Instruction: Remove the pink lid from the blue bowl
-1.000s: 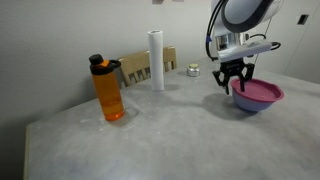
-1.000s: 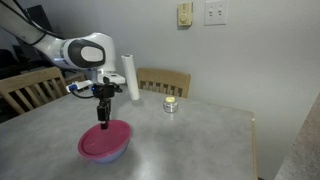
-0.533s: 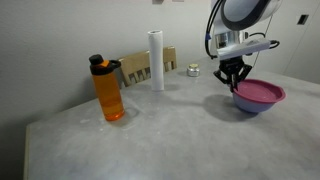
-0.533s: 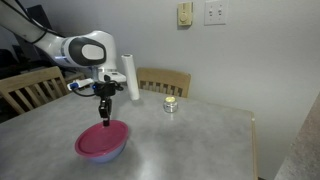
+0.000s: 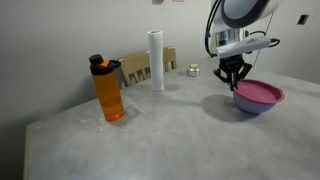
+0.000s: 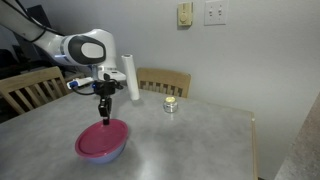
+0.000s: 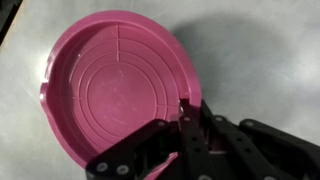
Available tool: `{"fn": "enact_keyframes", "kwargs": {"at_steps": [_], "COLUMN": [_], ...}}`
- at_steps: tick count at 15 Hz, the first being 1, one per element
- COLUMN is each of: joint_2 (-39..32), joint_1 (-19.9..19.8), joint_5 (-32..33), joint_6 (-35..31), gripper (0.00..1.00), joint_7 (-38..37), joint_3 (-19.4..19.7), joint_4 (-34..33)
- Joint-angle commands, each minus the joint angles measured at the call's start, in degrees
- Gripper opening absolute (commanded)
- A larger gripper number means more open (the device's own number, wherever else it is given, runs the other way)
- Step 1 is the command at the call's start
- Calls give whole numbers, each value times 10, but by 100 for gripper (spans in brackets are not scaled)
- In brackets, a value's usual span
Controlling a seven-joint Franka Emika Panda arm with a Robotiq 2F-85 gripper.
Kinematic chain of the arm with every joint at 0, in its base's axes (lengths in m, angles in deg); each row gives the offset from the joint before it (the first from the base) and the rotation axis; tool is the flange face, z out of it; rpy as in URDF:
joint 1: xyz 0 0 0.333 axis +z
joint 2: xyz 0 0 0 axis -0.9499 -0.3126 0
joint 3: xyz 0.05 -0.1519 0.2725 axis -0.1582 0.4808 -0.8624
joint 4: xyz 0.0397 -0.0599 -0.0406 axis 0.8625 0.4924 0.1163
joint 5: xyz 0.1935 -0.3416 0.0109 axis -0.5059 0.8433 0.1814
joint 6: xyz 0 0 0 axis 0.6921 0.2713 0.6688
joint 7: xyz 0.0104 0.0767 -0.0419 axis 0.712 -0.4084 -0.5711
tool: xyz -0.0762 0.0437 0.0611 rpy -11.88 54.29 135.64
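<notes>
Next, my gripper sets the pink lid down on the grey table (image 5: 193, 106) next to the blue bowl, toward the orange bottle.
The pink lid (image 5: 260, 93) rests on top of the blue bowl (image 5: 249, 107) on the grey table, seen in both exterior views, lid (image 6: 103, 139) over bowl (image 6: 108, 156). My gripper (image 5: 233, 83) points straight down at the lid's edge, gripper (image 6: 104, 119). In the wrist view the lid (image 7: 118, 85) fills much of the left half of the frame, ribbed with rings. The gripper (image 7: 185, 108) is shut with its fingers pinching the lid's raised rim. The bowl is hidden under the lid in this view.
An orange bottle (image 5: 108, 90), a tall white cylinder (image 5: 156, 60) and a small silver tin (image 5: 192, 70) stand further along the table. Wooden chairs (image 6: 165, 80) stand behind the table. The tin (image 6: 171, 104) sits beyond the bowl.
The jaws have gone from open astride the lid's rim to shut on it. Lid and bowl shifted slightly; the arm has hardly moved.
</notes>
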Motion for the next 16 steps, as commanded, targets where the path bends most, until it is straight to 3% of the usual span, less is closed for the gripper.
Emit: {"fn": "enact_keyframes", "kwargs": {"at_steps": [1,9,16], "joint_2": [32,61,1], "joint_1": [11,45,58], "joint_5": [13,65,67], "joint_6": [16,68,60], "gripper": [3,3,3], "joint_7": [-23,-28,53], "joint_3": [-1,-30,-73], "joint_4": [11,-30,-145]}}
